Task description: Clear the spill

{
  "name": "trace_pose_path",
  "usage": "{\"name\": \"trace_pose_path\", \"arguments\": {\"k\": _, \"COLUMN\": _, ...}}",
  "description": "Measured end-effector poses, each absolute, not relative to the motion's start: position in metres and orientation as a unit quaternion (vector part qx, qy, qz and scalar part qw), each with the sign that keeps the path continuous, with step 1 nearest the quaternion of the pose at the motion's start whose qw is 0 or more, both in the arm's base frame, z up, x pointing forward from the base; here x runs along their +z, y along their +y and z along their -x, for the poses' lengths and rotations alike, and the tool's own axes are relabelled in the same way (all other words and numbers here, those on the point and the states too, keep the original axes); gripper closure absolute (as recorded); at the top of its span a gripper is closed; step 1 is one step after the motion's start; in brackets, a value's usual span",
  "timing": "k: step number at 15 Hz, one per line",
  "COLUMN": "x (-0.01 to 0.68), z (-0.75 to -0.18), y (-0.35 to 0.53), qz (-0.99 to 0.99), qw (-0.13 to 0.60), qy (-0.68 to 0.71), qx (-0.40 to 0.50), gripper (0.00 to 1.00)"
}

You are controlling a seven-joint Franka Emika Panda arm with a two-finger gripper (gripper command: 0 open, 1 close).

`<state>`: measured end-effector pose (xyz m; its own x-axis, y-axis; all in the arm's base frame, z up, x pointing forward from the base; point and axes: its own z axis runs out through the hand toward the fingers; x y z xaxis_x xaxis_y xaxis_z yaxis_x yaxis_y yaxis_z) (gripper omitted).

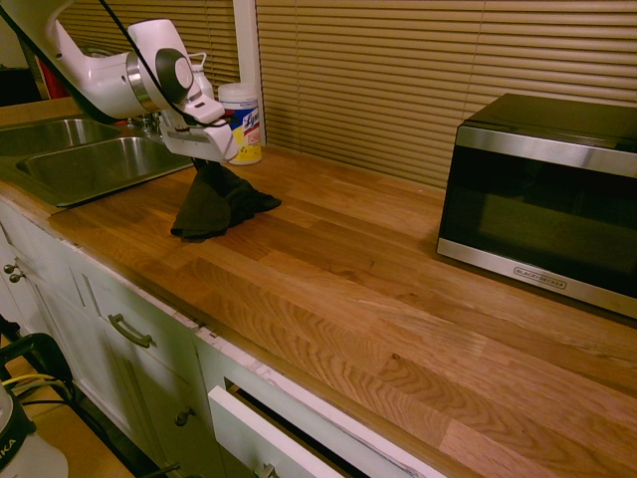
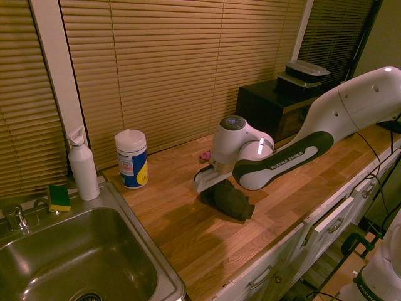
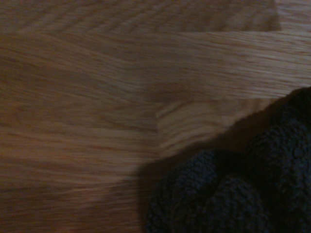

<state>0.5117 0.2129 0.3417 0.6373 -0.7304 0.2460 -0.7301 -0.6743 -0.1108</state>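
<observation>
My gripper is going to let go of the dark rag on the wooden counter (image 1: 192, 193) next to the steel sink.
My gripper (image 1: 206, 164) (image 2: 213, 184) points down over the wooden counter (image 1: 378, 289), just right of the sink, and is shut on the bunched top of a dark cloth rag (image 1: 219, 204) (image 2: 230, 200). The rag's lower folds spread on the wood beneath it. In the wrist view the rag (image 3: 233, 194) fills one corner over bare wood grain. The spill does not show in any view; it is hidden or out of view.
A steel sink (image 1: 95, 164) (image 2: 135, 216) lies beside the rag. A wipes canister (image 1: 242, 119) (image 2: 131, 158), white bottle (image 2: 83, 164) and sponge (image 2: 59, 197) stand at the back. A black microwave (image 1: 547, 199) (image 2: 269, 103) sits further along. A drawer (image 1: 264, 433) below the counter edge stands ajar.
</observation>
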Motion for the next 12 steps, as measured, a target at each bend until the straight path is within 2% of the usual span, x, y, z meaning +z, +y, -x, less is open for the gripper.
{"name": "trace_pose_path", "arguments": {"k": 8, "x": 0.341, "z": -0.518, "y": 0.293, "qz": 0.912, "qw": -0.002, "qy": 0.386, "qx": -0.138, "gripper": 1.00}}
{"name": "trace_pose_path", "arguments": {"k": 9, "x": 0.341, "z": -0.518, "y": 0.299, "qz": 0.912, "qw": -0.001, "qy": 0.386, "qx": -0.138, "gripper": 0.00}}
{"name": "trace_pose_path", "arguments": {"k": 12, "x": 0.339, "z": -0.519, "y": 0.305, "qz": 0.912, "qw": -0.001, "qy": 0.386, "qx": -0.137, "gripper": 0.00}}
